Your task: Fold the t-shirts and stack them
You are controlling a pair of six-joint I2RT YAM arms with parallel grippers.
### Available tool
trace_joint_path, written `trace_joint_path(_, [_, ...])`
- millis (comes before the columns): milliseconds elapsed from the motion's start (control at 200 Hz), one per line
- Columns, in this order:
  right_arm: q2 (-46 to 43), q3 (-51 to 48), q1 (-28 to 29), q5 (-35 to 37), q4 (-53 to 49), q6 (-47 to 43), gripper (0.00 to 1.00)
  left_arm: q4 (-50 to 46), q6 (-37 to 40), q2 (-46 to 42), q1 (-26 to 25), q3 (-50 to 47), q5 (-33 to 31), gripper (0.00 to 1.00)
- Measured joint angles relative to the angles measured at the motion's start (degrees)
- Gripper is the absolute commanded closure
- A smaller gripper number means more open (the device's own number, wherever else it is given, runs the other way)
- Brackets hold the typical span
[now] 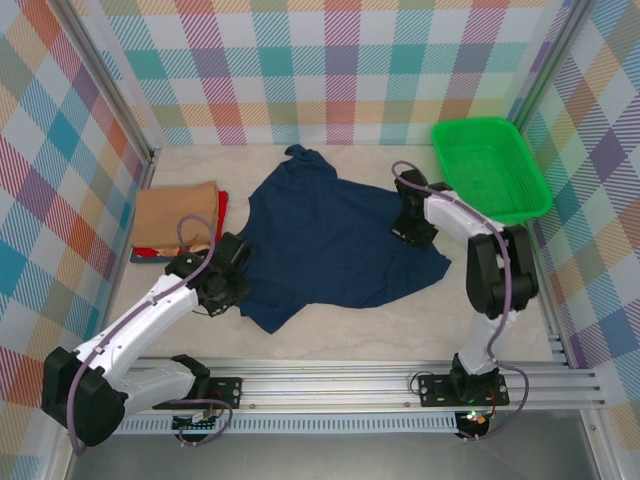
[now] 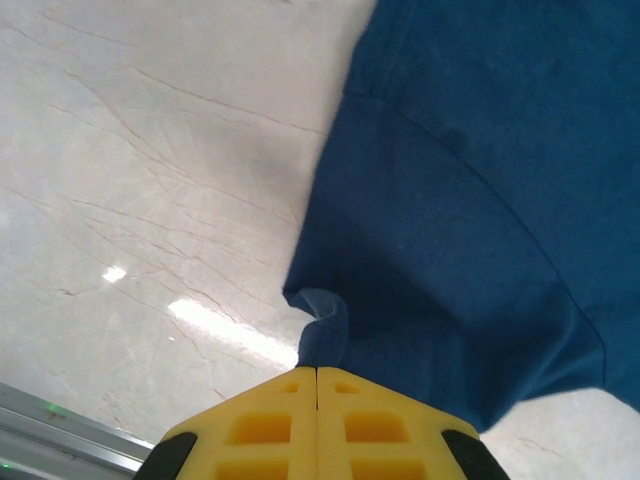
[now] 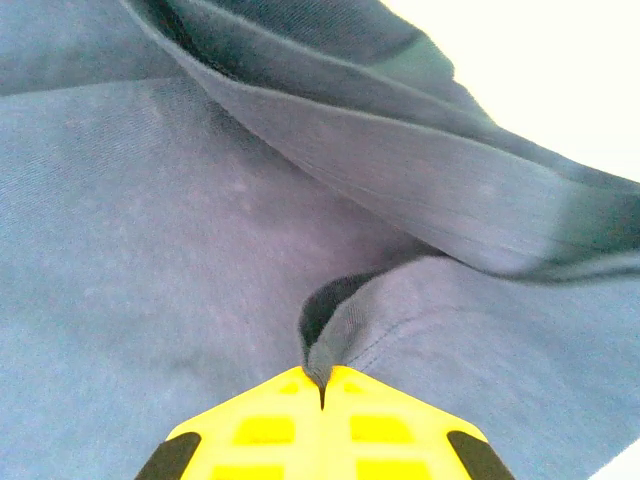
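I have the curled sleeve edge in my left gripper, so it should take the navy t-shirt's shoulder (image 2: 366, 104) beside the collar before both grippers lift the navy t-shirt to straighten it.
A dark navy t-shirt (image 1: 320, 240) lies spread and rumpled across the middle of the table. My left gripper (image 1: 232, 268) is at its left edge, shut on a pinch of the navy cloth (image 2: 325, 325), which rises into the yellow jaws. My right gripper (image 1: 413, 228) is on the shirt's right side, shut on a fold of the fabric (image 3: 340, 345). A stack of folded t-shirts (image 1: 178, 218), tan on top with red and blue edges below, sits at the far left.
A green plastic basket (image 1: 490, 168) stands at the back right corner. Checked walls enclose the table on three sides. An aluminium rail (image 1: 380, 385) runs along the near edge. Bare marble tabletop (image 2: 150, 180) lies left of the shirt.
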Motion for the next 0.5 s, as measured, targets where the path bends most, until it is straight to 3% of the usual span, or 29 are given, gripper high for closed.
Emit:
trace_joint_path(205, [-14.01, -7.32, -1.38, 3.89, -4.79, 0.52, 1.0, 5.53, 4.33, 5.51, -1.18, -3.21, 8.33, 1.0])
trace_joint_path(500, [-19.47, -14.73, -13.77, 6.01, -7.76, -2.16, 1.0, 15.34, 6.8, 15.21, -3.06, -1.03, 14.58, 1.0])
